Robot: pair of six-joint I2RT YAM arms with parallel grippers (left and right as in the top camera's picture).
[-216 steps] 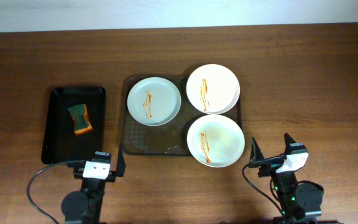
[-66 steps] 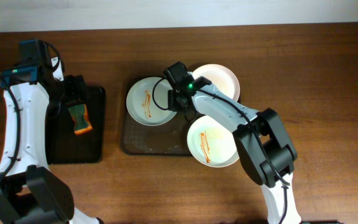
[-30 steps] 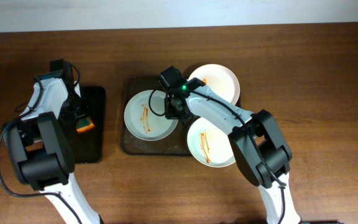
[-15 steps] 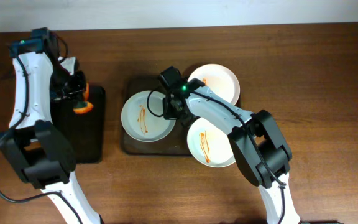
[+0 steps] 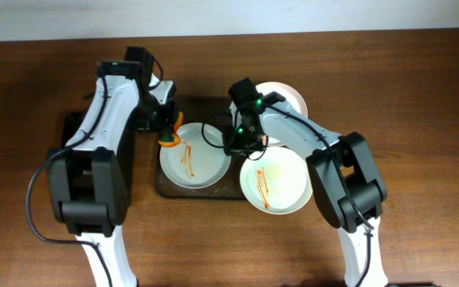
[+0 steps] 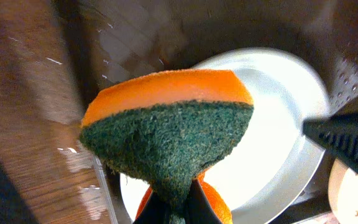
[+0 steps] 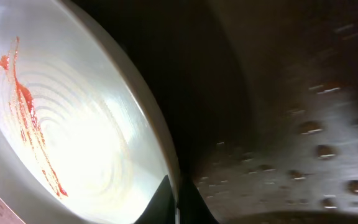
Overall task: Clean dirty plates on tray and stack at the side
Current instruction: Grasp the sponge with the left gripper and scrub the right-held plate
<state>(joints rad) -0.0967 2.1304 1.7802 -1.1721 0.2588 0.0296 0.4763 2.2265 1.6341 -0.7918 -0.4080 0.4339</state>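
Observation:
My right gripper is going to let go of the plate on the bare table (image 5: pixel 364 136) beside the brown tray, opposite the black tray.
Two white plates with red sauce streaks lie on the brown tray (image 5: pixel 183 188), and a third is held up above it. The left plate (image 5: pixel 195 155) has my right gripper (image 5: pixel 231 144) shut on its right rim; the wrist view shows that rim (image 7: pixel 160 155) pinched between the fingers, with the plate (image 7: pixel 73 137) tilted. My left gripper (image 5: pixel 168 135) is shut on an orange and green sponge (image 5: pixel 169 140) over the plate's upper left edge. In the left wrist view the sponge (image 6: pixel 173 130) hangs green side forward above the plate (image 6: pixel 278 118). The other plates sit at front right (image 5: pixel 276 182) and back right (image 5: pixel 287 97).
A black tray (image 5: pixel 72 126) sits left of the brown tray, mostly under my left arm. The brown tray's wet, bare floor (image 7: pixel 291 93) shows beside the held plate. Bare wooden table (image 5: pixel 421 119) surrounds both trays.
My left gripper shut on the sponge, lifted it off the black tray and carried it right to the left plate. The right gripper came over from the front right and shut on the plate's rim, and the plate shifted slightly.

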